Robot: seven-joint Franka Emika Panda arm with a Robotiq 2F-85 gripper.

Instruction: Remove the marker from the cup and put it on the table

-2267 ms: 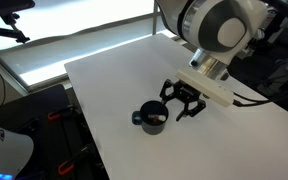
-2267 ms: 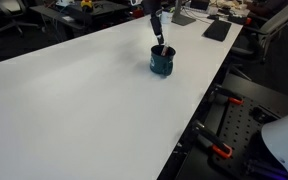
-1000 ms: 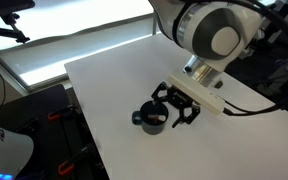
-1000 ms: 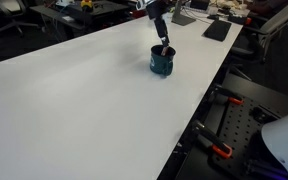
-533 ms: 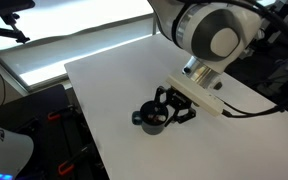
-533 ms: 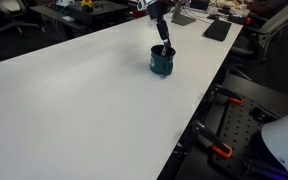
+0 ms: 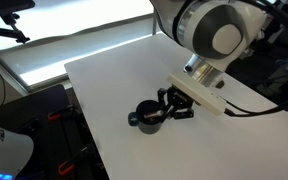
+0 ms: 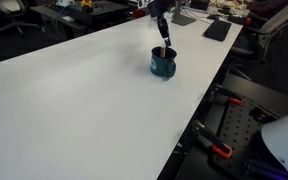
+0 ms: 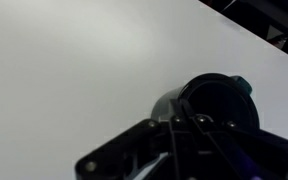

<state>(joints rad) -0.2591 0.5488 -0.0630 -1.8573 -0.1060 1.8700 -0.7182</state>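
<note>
The marker is outside the grip of my gripper's fingers, which are pressed shut over the cup's opening, so next I open them and close them around the marker's upper end [image 8: 165, 48].
The dark blue cup [image 7: 146, 117] [image 8: 163, 67] stands on the white table [image 7: 114, 80] [image 8: 74, 100], near its edge. My gripper [image 7: 167, 108] [image 8: 162, 47] hangs right over the cup's mouth with its fingers pressed together. They have not gripped the thin stick, the marker [image 8: 164, 55], which rises out of the cup and is mostly hidden by the fingers. In the wrist view the shut gripper [image 9: 179, 122] sits at the rim of the cup [image 9: 222, 98]; the marker cannot be made out there.
The table edge [image 8: 199, 110] runs close beside the cup, with dark equipment [image 8: 224, 140] below it. A black keyboard-like slab [image 8: 217, 30] lies at the far end. A bright window strip [image 7: 44, 50] lies behind the table.
The jaws went from wide open over the cup to shut over the last second. The gripper has moved sideways over the cup, which shifted very slightly.
</note>
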